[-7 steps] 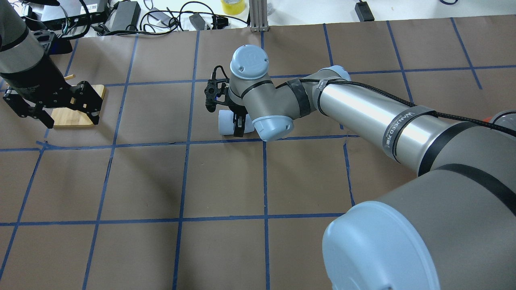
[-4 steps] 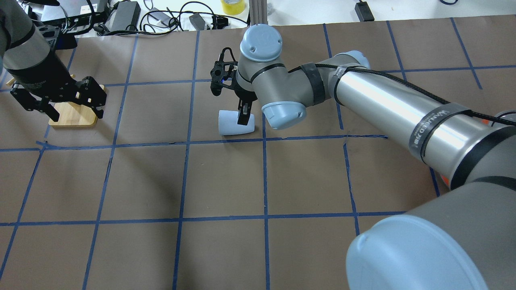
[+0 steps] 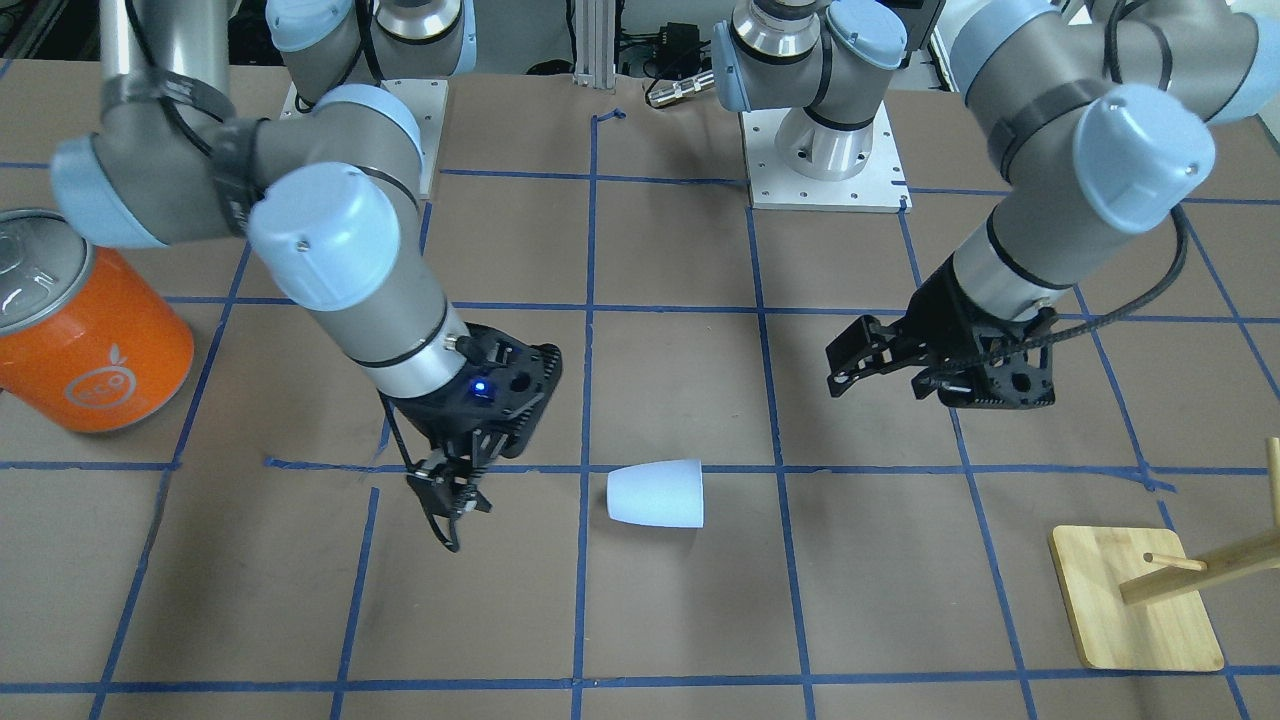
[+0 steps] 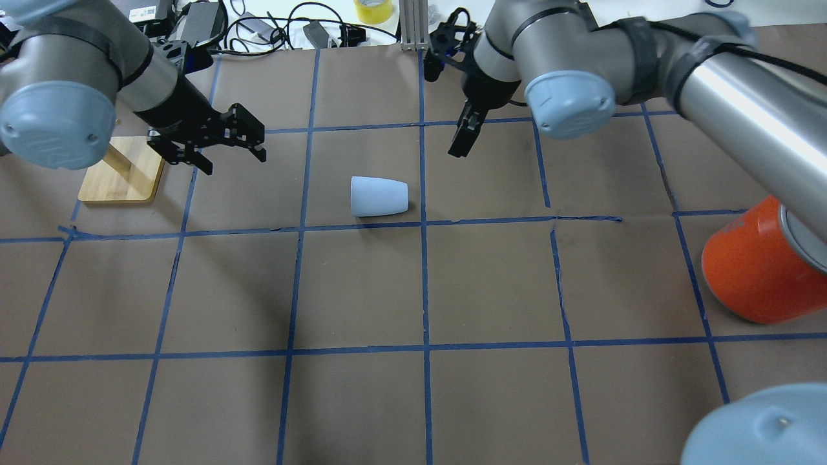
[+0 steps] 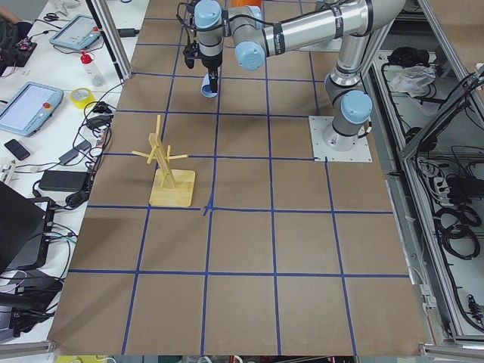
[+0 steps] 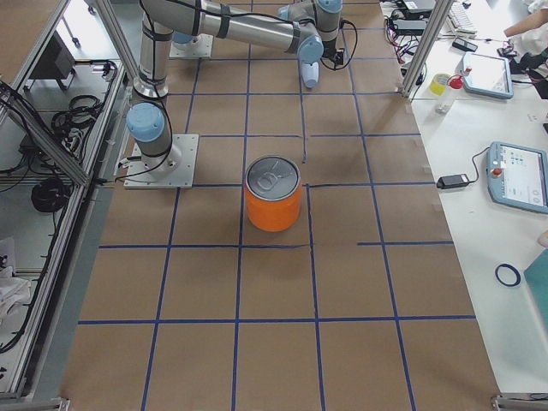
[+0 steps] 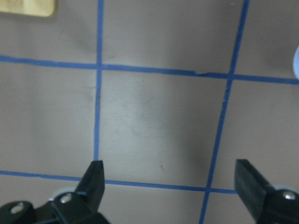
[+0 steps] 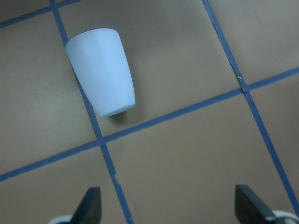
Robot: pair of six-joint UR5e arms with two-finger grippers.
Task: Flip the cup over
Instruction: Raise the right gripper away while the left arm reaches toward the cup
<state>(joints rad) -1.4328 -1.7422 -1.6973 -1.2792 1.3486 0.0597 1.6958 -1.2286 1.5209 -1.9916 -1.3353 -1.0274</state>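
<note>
My left gripper is to go to the pale blue-grey cup next and close on the cup's side [image 3: 677, 482] near its wide open end.
The pale blue-grey cup [image 4: 379, 196] lies on its side on the brown table, wide end toward the left arm; it also shows in the front view [image 3: 655, 493] and the right wrist view [image 8: 102, 70]. My right gripper [image 4: 457, 150] hangs above the table, beyond and to the right of the cup, apart from it. Its fingertips [image 8: 91, 205] stand wide apart in the wrist view, open and empty. My left gripper [image 4: 234, 163] hovers left of the cup, open and empty, and its fingertips [image 7: 96, 177] stand over bare table.
A large orange can [image 4: 756, 271] with a silver lid stands at the right, near the right arm. A wooden peg stand [image 4: 123, 177] sits at the far left behind the left gripper. Cables and boxes lie beyond the table's far edge.
My right gripper has lifted off the cup and moved a little to the right. The cup still lies in the same place. My left gripper has moved right, toward the cup.
</note>
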